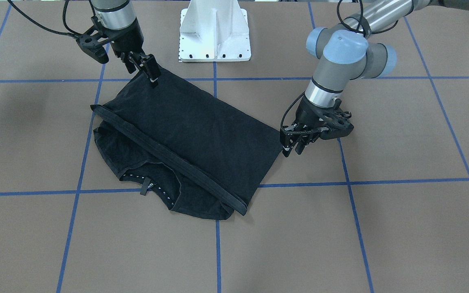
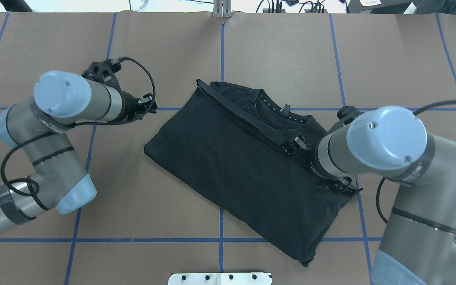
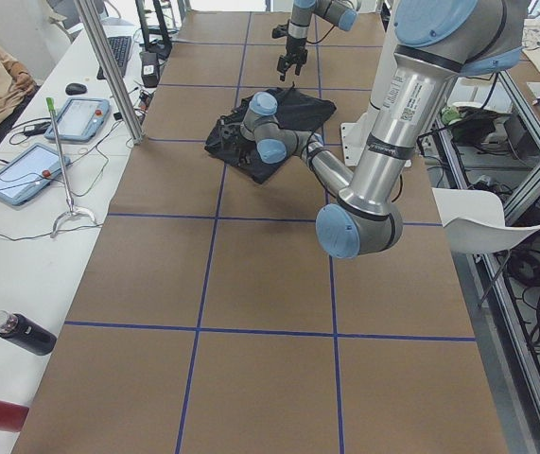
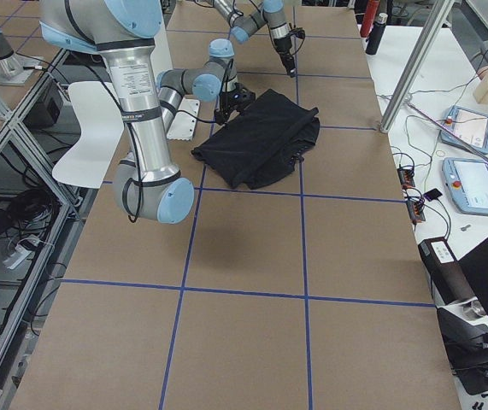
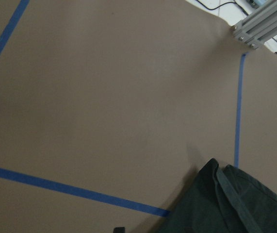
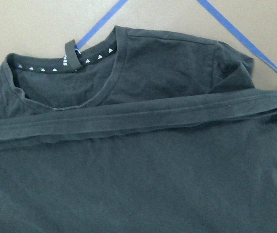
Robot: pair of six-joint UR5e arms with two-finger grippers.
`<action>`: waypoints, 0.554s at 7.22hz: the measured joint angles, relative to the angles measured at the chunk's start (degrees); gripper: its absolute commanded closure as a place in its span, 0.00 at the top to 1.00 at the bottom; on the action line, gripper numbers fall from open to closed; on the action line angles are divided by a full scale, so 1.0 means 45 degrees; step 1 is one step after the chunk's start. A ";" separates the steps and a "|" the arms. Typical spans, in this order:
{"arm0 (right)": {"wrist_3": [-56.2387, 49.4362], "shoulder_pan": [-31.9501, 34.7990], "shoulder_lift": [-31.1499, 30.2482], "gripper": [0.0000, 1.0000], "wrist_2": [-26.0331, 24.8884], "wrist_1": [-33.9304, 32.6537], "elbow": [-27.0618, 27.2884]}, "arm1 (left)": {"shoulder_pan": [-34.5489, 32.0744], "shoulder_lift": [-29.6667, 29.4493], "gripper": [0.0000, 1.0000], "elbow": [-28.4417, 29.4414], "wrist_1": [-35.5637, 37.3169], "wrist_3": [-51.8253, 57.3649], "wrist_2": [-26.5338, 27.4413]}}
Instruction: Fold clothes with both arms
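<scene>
Next, the left gripper needs to grip the black T-shirt's side corner (image 1: 280,141), opposite the hem along its short edge.
The black T-shirt (image 1: 193,130) lies folded on the brown table, its hem band running diagonally just below the white-dotted collar (image 1: 149,179). The chest logo is hidden. The shirt also shows in the overhead view (image 2: 244,170) and fills the right wrist view (image 6: 138,170). My left gripper (image 1: 292,151) is open and empty, just off the shirt's side corner, also in the overhead view (image 2: 151,106). My right gripper (image 1: 152,75) hovers open over the shirt's opposite edge, near the hem band in the overhead view (image 2: 294,144). The left wrist view shows one shirt corner (image 5: 235,204).
The white base pedestal (image 1: 215,36) stands at the robot's side of the table. Blue tape lines (image 1: 218,240) cross the brown surface. A side bench with tablets (image 3: 24,175), bottles (image 3: 19,331) and a metal post (image 3: 109,71) runs along the far side.
</scene>
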 measured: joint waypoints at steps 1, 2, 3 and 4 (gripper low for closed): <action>-0.0008 0.0242 0.0364 1.00 0.0000 0.0009 -0.0406 | 0.0391 0.0012 0.50 0.0031 0.0528 -0.0206 0.0205; -0.0022 0.0335 0.0530 1.00 -0.0004 0.0014 -0.0675 | 0.0709 0.0023 0.50 0.0087 0.0993 -0.0388 0.0284; -0.0038 0.0373 0.0589 1.00 -0.0012 0.0015 -0.0870 | 0.0880 0.0043 0.50 0.0109 0.1295 -0.0468 0.0303; -0.0042 0.0383 0.0614 1.00 -0.0017 0.0015 -0.1039 | 0.0985 0.0056 0.50 0.0114 0.1595 -0.0497 0.0305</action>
